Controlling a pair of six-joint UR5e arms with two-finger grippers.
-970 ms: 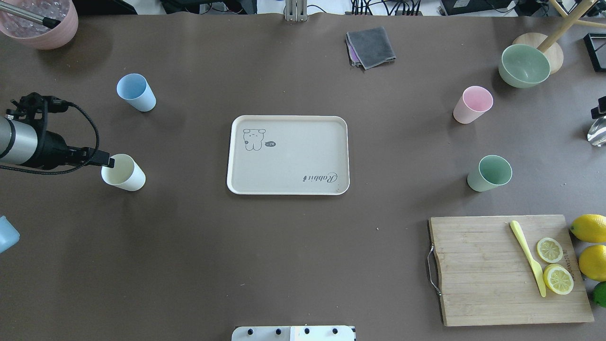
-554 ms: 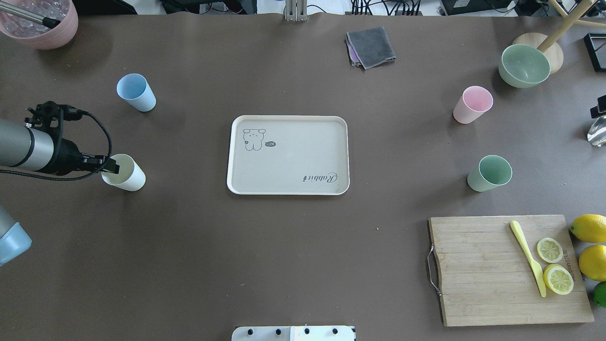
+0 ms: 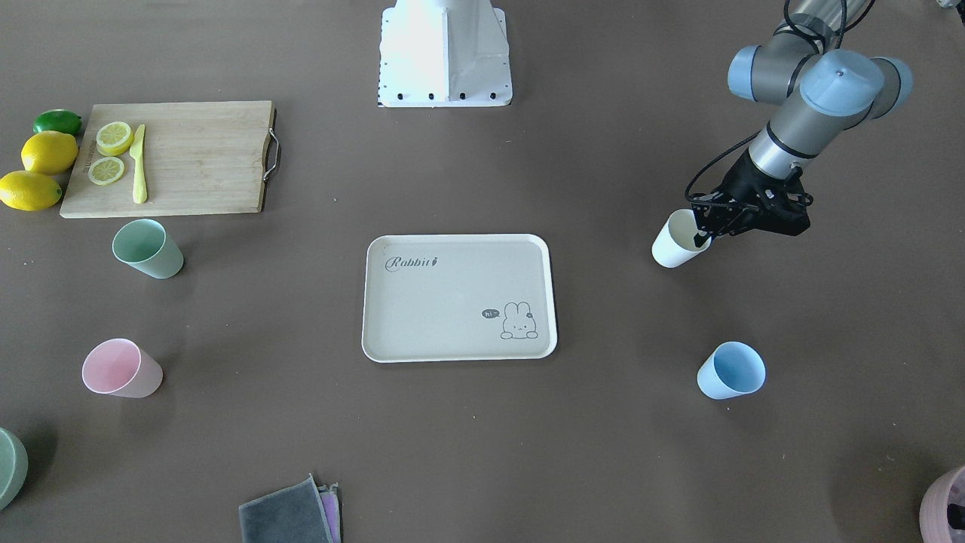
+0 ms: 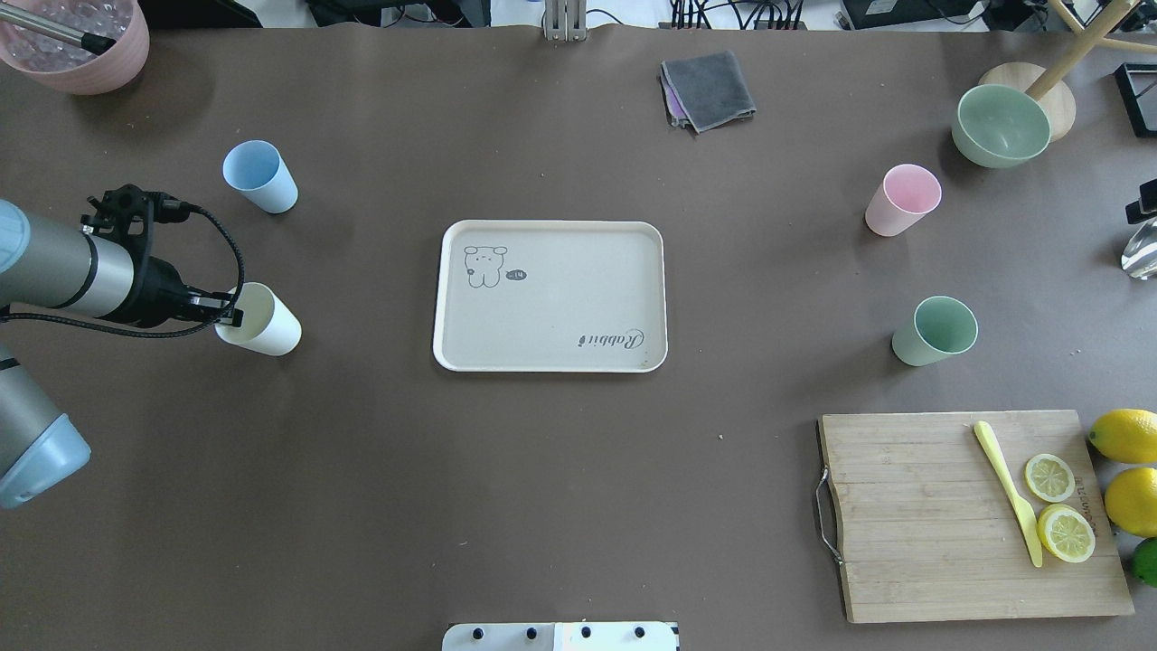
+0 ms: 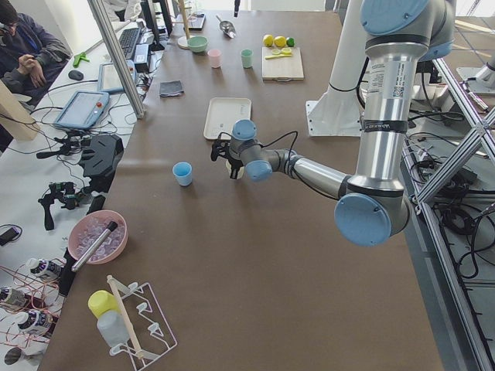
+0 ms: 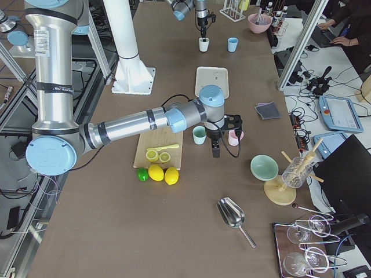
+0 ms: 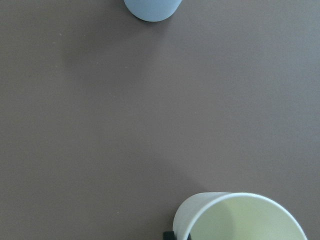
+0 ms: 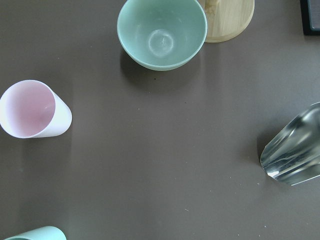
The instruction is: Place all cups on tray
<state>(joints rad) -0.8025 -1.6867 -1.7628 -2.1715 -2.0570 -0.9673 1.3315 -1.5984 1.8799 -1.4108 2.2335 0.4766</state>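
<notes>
The cream-white cup, which hangs slightly tilted beside the beige tray now, will go down in the beige tray's corner [image 3: 520, 263] beyond the rabbit drawing's ears, from my left gripper.
My left gripper [image 4: 230, 314] is shut on the rim of the cream-white cup [image 4: 264, 321], which hangs slightly tilted left of the beige tray [image 4: 550, 363]. Seen from the front, this gripper [image 3: 707, 235] pinches the cup [image 3: 675, 243] from above. Nothing stands on the tray [image 3: 460, 357]. The light blue cup [image 4: 260, 176] stands far left, the pink cup [image 4: 902, 200] and the sage green cup [image 4: 935, 331] on the right. My right gripper [image 6: 215, 152] hovers near the pink and green cups; I cannot tell whether it is open or shut.
A green bowl [image 4: 1001, 125] and a metal scoop [image 8: 292, 155] lie at the far right. A cutting board [image 4: 967, 515] with lemon slices and a knife sits front right. A grey cloth [image 4: 708, 89] lies behind the tray, a pink pot [image 4: 81, 45] at the back left.
My left gripper has carried the cream-white cup a short way right toward the tray. The other cups and the right arm have stayed put.
</notes>
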